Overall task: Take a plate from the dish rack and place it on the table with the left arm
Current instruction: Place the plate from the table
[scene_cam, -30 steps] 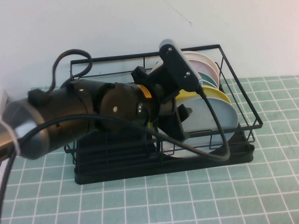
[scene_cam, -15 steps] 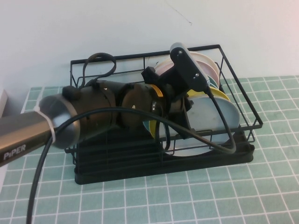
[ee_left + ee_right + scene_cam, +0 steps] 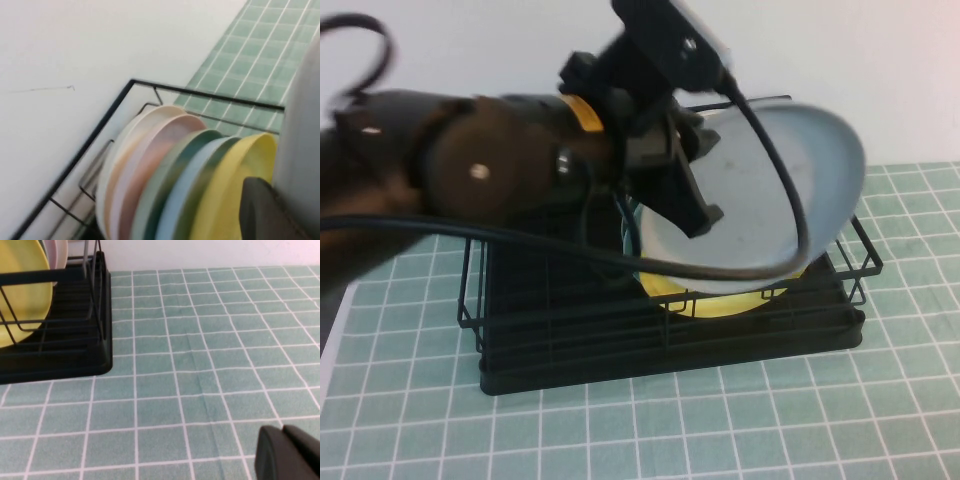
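Observation:
I will release the pale grey-blue plate from my left gripper on the green checked tablecloth (image 3: pixel 695 441) just in front of the black rack.
My left gripper (image 3: pixel 686 196) is shut on the pale grey-blue plate (image 3: pixel 775 185) and holds it tilted, lifted above the black wire dish rack (image 3: pixel 570 335). In the left wrist view one black finger (image 3: pixel 260 212) lies against the plate's edge (image 3: pixel 305 125). A yellow plate (image 3: pixel 720 302) stands in the rack just below the lifted one. The green checked tablecloth (image 3: pixel 720 420) spreads in front of the rack. My right gripper (image 3: pixel 283 442) is shut and empty, low over the tablecloth to the right of the rack (image 3: pixel 60 365); the high view does not show it.
Several plates stay upright in the rack: cream, pink, green, light blue (image 3: pixel 187 200) and yellow (image 3: pixel 235 185). A white wall stands behind the rack. Bare tablecloth lies in front of and to the right of the rack. My left arm's cable (image 3: pixel 790 250) hangs across the plate.
My left arm has risen and pulled the grey-blue plate up out of the rack; it was seated among the other plates before. The yellow plate behind it now shows.

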Controlling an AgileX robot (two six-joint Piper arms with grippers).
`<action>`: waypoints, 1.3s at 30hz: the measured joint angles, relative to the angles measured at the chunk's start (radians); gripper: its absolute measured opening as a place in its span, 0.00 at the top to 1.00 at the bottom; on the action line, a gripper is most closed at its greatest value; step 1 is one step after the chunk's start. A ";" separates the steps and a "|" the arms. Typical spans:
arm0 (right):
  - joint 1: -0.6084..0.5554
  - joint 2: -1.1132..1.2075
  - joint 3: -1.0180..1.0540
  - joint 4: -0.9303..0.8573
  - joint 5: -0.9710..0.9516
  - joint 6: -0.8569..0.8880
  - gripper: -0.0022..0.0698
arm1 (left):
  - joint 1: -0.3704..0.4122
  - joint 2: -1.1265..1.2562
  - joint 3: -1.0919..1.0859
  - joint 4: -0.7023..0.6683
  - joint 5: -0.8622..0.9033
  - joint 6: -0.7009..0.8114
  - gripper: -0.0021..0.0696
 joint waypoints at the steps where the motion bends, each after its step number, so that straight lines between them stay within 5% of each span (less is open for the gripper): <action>1: 0.000 0.000 0.000 0.000 0.000 0.000 0.97 | 0.000 -0.022 0.000 -0.002 0.018 -0.033 0.87; 13: 0.000 0.000 0.000 0.000 0.000 0.000 0.97 | 0.000 -0.165 0.007 -0.007 0.274 -0.552 0.87; 20: 0.000 0.000 0.000 0.000 0.000 0.000 0.97 | 0.000 -0.165 0.179 -0.029 0.242 -0.799 0.87; 31: 0.000 0.000 0.000 0.000 0.000 0.000 0.97 | -0.013 -0.165 0.634 -0.446 -0.182 -0.838 0.87; 39: 0.000 0.000 0.000 0.000 0.000 0.000 0.97 | -0.029 -0.119 0.684 -0.482 -0.251 -0.838 0.87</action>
